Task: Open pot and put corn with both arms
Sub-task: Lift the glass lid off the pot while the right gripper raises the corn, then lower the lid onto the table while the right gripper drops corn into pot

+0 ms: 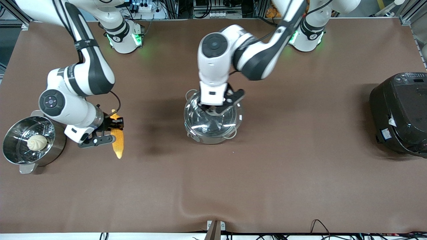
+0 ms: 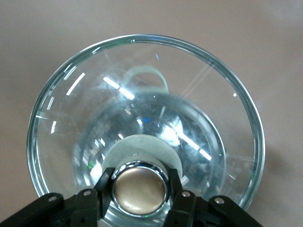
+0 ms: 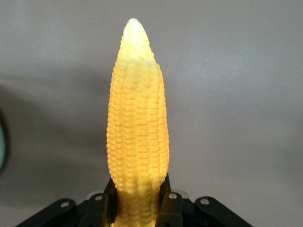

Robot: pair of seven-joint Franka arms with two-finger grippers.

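Note:
Next, my left gripper lets go of the glass lid on the brown cloth [image 1: 306, 125] between the steel pot and the black rice cooker.
The steel pot [image 1: 207, 140] stands mid-table, two pale loop handles [image 1: 231, 135] showing. My left gripper [image 1: 213, 111] is over it, shut on the copper-coloured knob [image 2: 138, 189] of the clear glass lid [image 1: 200, 117]. In the left wrist view the lid [image 2: 222, 109] fills the frame and the pot's handle [image 2: 144, 73] shows through it, so the lid looks raised a little. My right gripper [image 1: 111, 128] is toward the right arm's end of the table, shut on the stem end of the yellow-orange corn [image 1: 118, 141]. The corn [image 3: 137, 127] points away from the right gripper [image 3: 137, 201].
A steel steamer pot [image 1: 20, 156] holding a white bun [image 1: 37, 142] stands right beside my right gripper. A big black rice cooker [image 1: 400, 113] sits at the left arm's end of the table. Brown cloth covers the table.

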